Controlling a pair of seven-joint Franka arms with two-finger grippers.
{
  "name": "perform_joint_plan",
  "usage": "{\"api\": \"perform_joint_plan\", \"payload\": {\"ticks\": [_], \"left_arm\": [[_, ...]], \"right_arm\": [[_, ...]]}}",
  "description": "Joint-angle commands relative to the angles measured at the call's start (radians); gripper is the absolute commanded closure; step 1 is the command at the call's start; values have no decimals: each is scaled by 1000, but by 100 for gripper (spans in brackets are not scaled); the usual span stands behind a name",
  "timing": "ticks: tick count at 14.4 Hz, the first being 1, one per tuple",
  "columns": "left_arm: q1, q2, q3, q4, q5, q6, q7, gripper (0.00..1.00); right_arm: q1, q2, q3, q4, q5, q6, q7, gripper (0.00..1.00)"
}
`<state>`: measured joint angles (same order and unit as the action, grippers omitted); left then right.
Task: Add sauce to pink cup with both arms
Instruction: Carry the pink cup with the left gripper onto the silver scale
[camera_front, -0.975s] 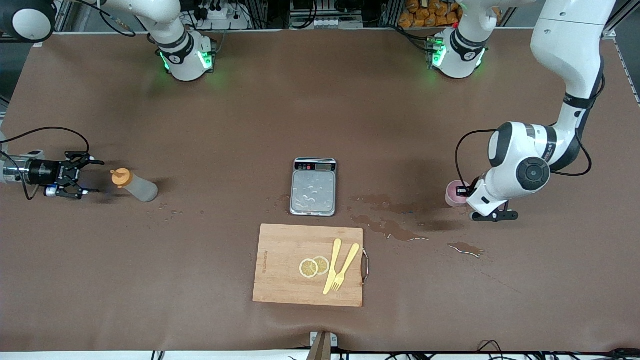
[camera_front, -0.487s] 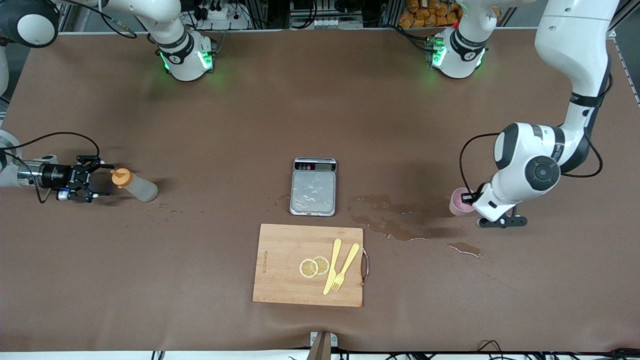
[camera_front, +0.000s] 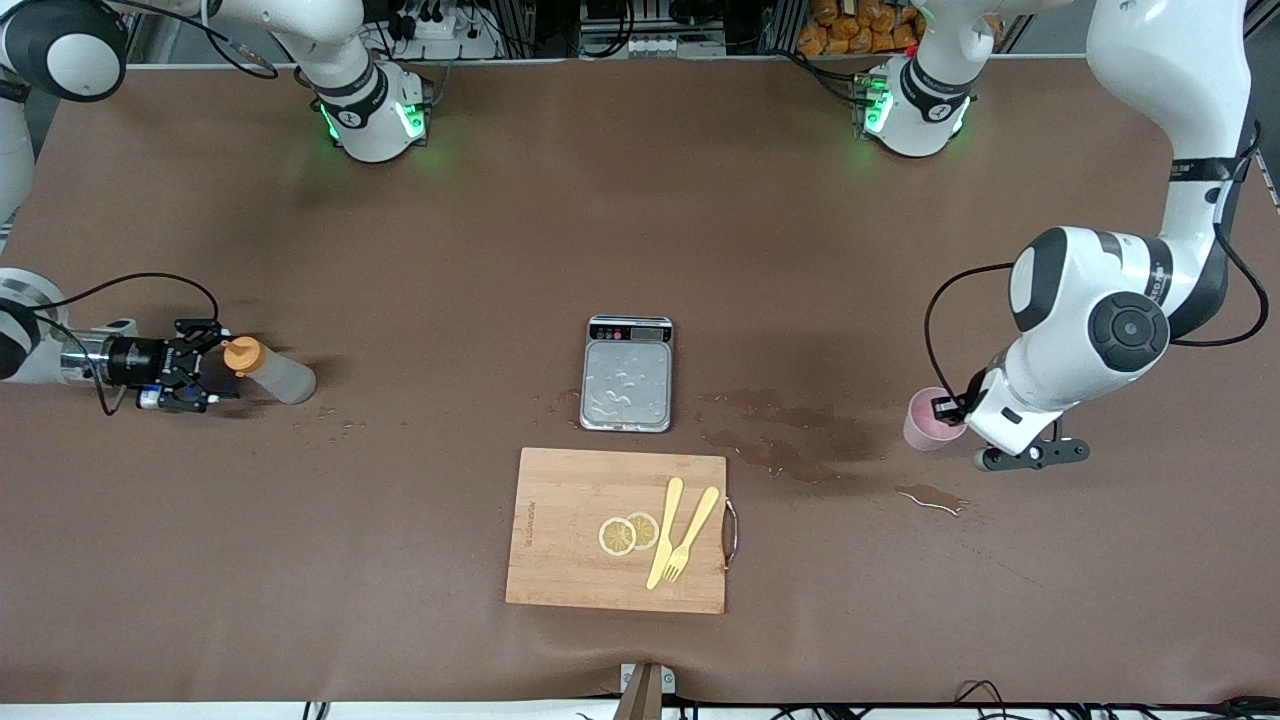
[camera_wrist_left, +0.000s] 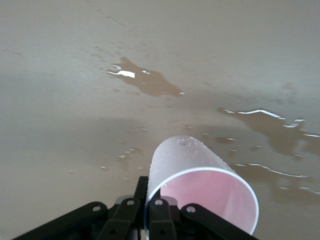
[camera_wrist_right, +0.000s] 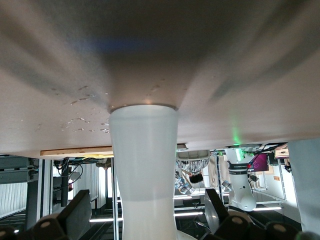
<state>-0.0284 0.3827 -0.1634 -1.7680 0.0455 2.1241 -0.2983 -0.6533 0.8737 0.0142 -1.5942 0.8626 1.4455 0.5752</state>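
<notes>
Next, my left gripper releases the pink cup, now held by its rim, on the steel scale's plate (camera_front: 608, 380), near the edge that faces the sauce bottle.
The sauce bottle (camera_front: 270, 371), whitish-grey with an orange cap, stands on the table near the right arm's end. My right gripper (camera_front: 207, 365) lies level at its cap end. In the right wrist view its open fingers (camera_wrist_right: 75, 212) flank the bottle (camera_wrist_right: 145, 160) with gaps on both sides, and the gripper (camera_wrist_right: 147, 207) is around the bottle's upper part. My left gripper (camera_front: 952, 409) is shut on the rim of the pink cup (camera_front: 927, 423), one finger inside and one outside. The left wrist view shows the gripper (camera_wrist_left: 148, 195) holding the cup (camera_wrist_left: 200, 175) tilted, low over the wet table.
A steel scale (camera_front: 627, 376) sits mid-table. Nearer the front camera lies a wooden cutting board (camera_front: 560, 540) with lemon slices (camera_front: 627, 533) and a yellow knife and fork (camera_front: 682, 533). Wet patches (camera_front: 775, 455) spread between the scale and the cup, with another (camera_front: 930, 497) nearer the camera.
My right gripper has slid toward the bottle until its fingers flank the cap end. My left gripper has carried the pink cup toward the front camera and the left arm's end.
</notes>
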Motion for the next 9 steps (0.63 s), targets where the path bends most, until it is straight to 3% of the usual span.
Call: {"api": "perform_joint_plan", "payload": {"ticks": [1, 4, 9], "left_arm": [[-24, -22, -34, 54, -27, -104, -60, 100], [-82, -13, -96, 87, -19, -116, -218, 100], [-230, 17, -100, 158, -47, -268, -332, 100]], "right_arm": [[17, -2, -2, -21, 27, 26, -17, 0], [34, -1, 0, -30, 35, 33, -17, 0], [58, -2, -2, -50, 59, 35, -37, 0]]}}
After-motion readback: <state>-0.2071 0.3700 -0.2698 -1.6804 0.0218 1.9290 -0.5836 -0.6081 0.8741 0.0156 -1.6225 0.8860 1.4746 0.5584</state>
